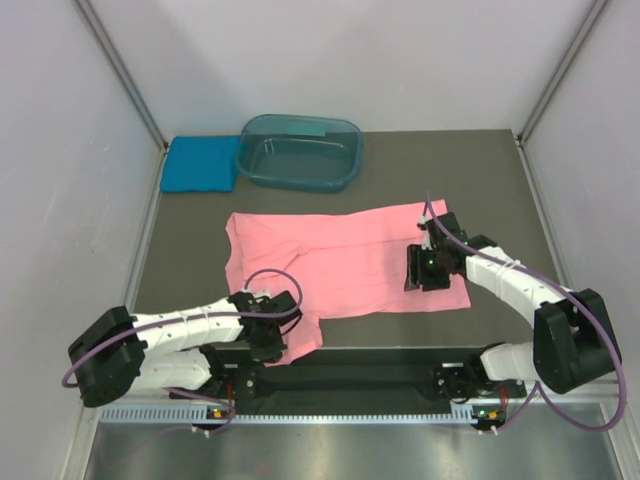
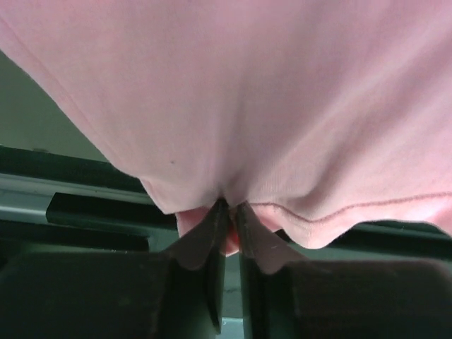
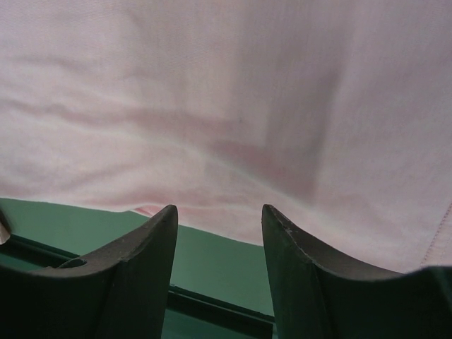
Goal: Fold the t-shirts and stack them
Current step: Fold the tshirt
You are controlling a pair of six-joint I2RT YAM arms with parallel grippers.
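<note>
The salmon-pink t-shirt's near flap bunches at my left fingers; next I lay it back, open, and grip the flap's outer edge (image 2: 148, 183) to spread it.
The salmon-pink t-shirt (image 1: 340, 260) lies spread flat in the middle of the dark table. Its near-left flap reaches down to my left gripper (image 1: 277, 333). In the left wrist view that gripper (image 2: 230, 210) is shut on a pinch of the pink cloth (image 2: 282, 106) just behind its stitched hem. My right gripper (image 1: 414, 279) hovers over the shirt's near-right part. Its jaws (image 3: 219, 212) stand open with nothing between them, and the pink cloth's edge (image 3: 233, 141) lies just beyond the tips. The teal-blue t-shirt (image 1: 200, 163) lies folded at the back left.
A dark teal see-through tub (image 1: 301, 152) stands at the back, right of the blue shirt. White walls close in on the left, back and right. A black rail (image 1: 350, 375) runs along the near edge between the arm bases.
</note>
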